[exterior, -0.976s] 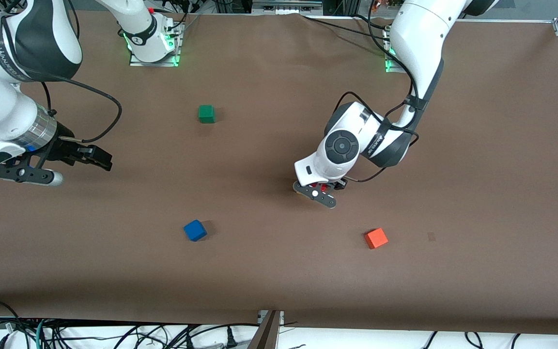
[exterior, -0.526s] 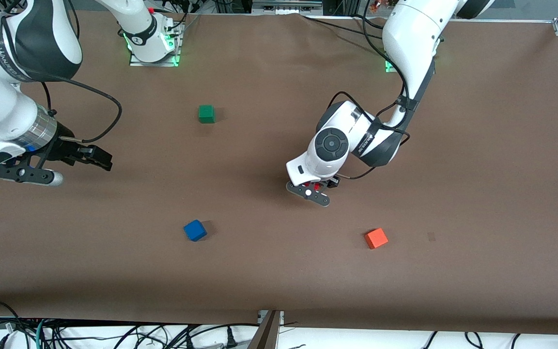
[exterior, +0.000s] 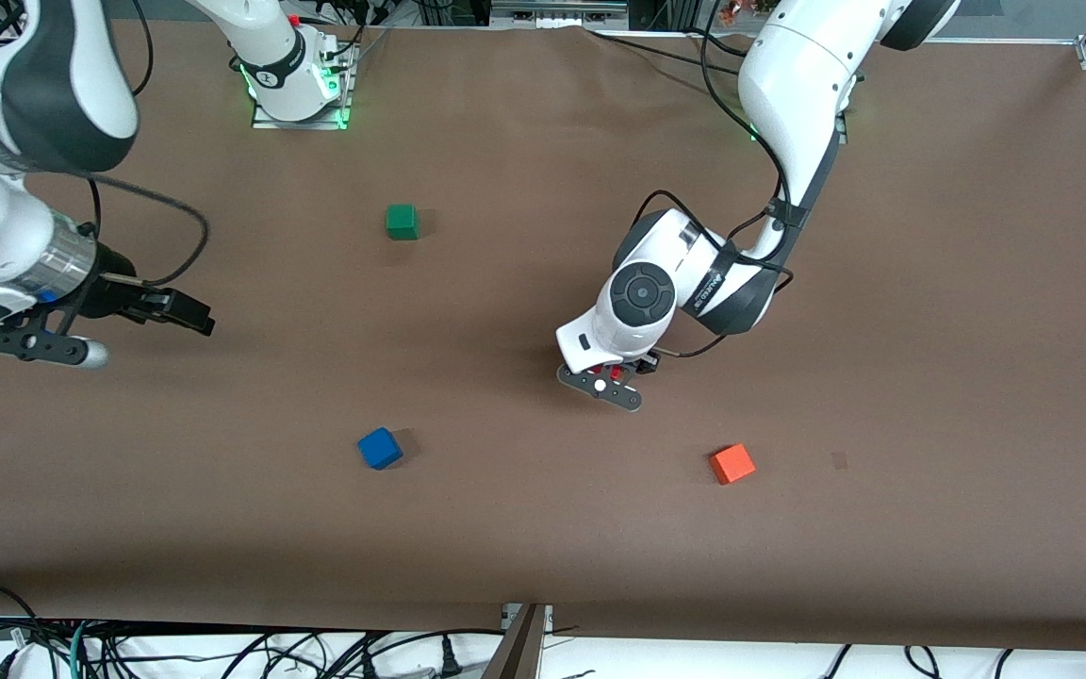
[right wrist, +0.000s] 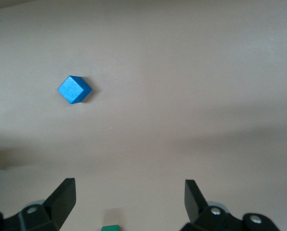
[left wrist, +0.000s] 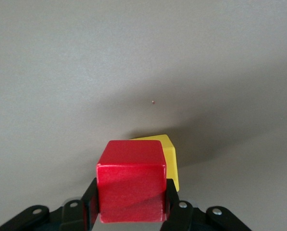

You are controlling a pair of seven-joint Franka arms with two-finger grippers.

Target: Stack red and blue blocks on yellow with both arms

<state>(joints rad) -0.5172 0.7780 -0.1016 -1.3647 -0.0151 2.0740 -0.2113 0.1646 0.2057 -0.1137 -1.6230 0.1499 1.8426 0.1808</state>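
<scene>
The left gripper will release the red block on the top side of the yellow cube (exterior: 603, 362) (left wrist: 143, 186).
My left gripper (exterior: 607, 377) is shut on the red block (left wrist: 131, 180) and holds it just above the table. In the front view only a sliver of the red block (exterior: 616, 373) shows under the wrist. The yellow cube (left wrist: 170, 159) sits on the table right beside and partly under the red block; it is hidden by the left hand in the front view. The blue block (exterior: 380, 448) lies alone on the table, nearer the front camera, and shows in the right wrist view (right wrist: 74, 90). My right gripper (exterior: 196, 319) is open and empty in the air at the right arm's end (right wrist: 129, 185).
A green cube (exterior: 402, 221) sits near the right arm's base and shows at the edge of the right wrist view (right wrist: 109, 228). An orange cube (exterior: 732, 463) lies nearer the front camera than the left gripper. Brown table cover (exterior: 929, 330) throughout.
My left gripper has moved a little toward the right arm's end with the red block in it. My right arm has shifted slightly, its gripper still open.
</scene>
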